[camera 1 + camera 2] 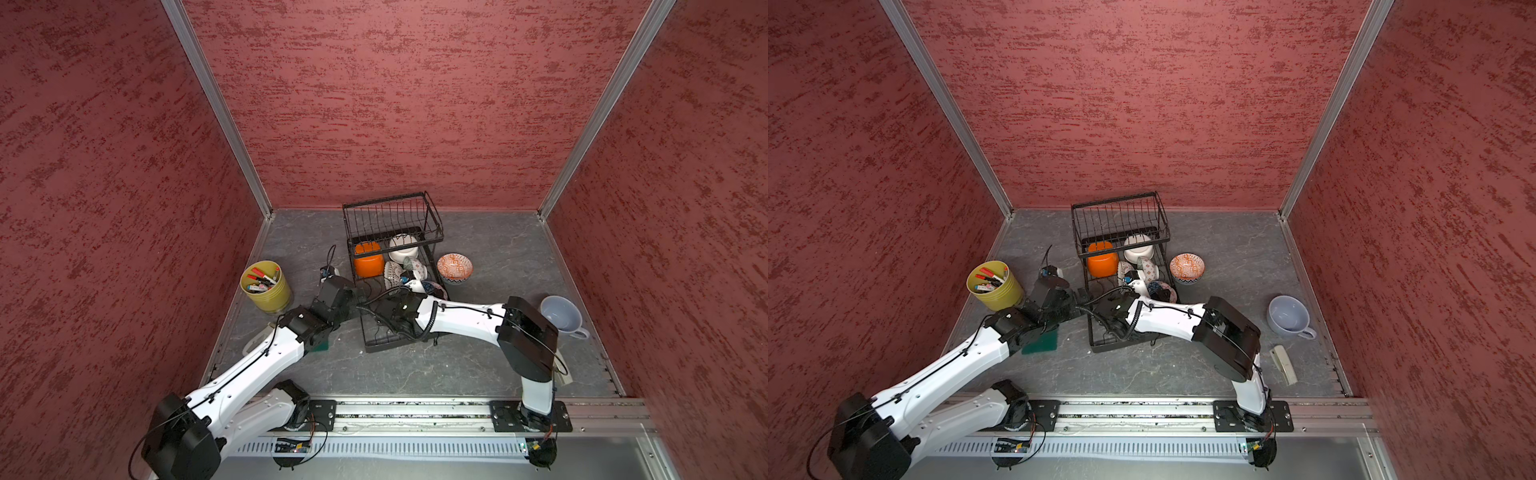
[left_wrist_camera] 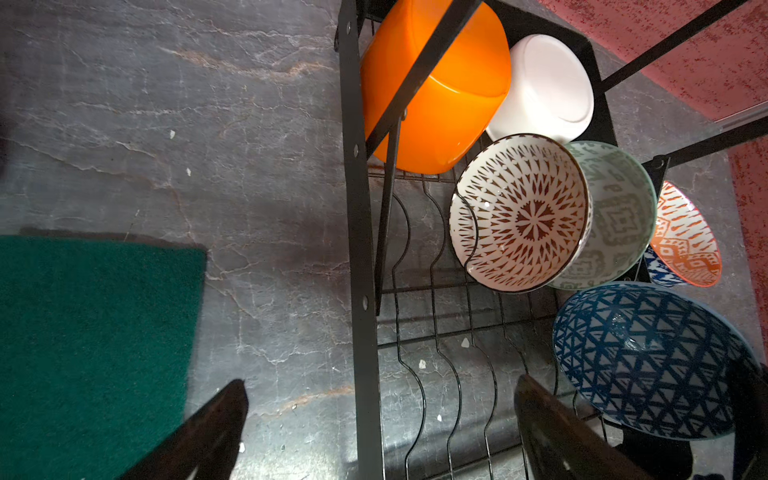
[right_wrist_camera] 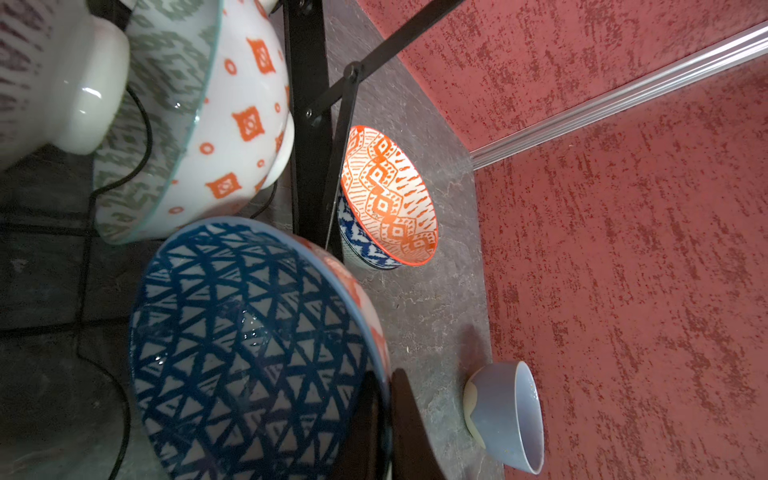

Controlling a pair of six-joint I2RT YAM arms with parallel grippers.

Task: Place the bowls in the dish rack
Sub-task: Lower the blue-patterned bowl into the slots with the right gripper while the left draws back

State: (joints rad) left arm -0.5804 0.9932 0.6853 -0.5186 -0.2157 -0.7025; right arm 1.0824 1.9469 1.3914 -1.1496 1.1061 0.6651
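I should let go of the blue lattice bowl with my right gripper in the lower tray [image 1: 425, 297] [image 3: 248, 344], just in front of the grey-green patterned bowl.
The black wire dish rack [image 1: 384, 203] stands mid-table. In its lower tray lean a plain orange bowl [image 2: 440, 91], a white bowl [image 2: 548, 83], a brown-patterned bowl [image 2: 519, 212] and a grey-green patterned bowl [image 2: 619, 216]. My right gripper [image 3: 385, 376] is shut on the rim of a blue lattice bowl [image 3: 249, 340], tilted over the tray's wire dividers just in front of the grey-green one. An orange-patterned bowl [image 1: 455, 267] sits upright on the table just right of the rack. My left gripper [image 2: 381, 382] hangs open and empty over the rack's left side rail.
A yellow-green pot of pens [image 1: 266, 286] stands at the left. A green scouring pad [image 1: 1040, 343] lies under the left arm. A pale blue handled cup [image 1: 561, 316] and a beige object [image 1: 1283, 363] lie at the right. Red walls close three sides.
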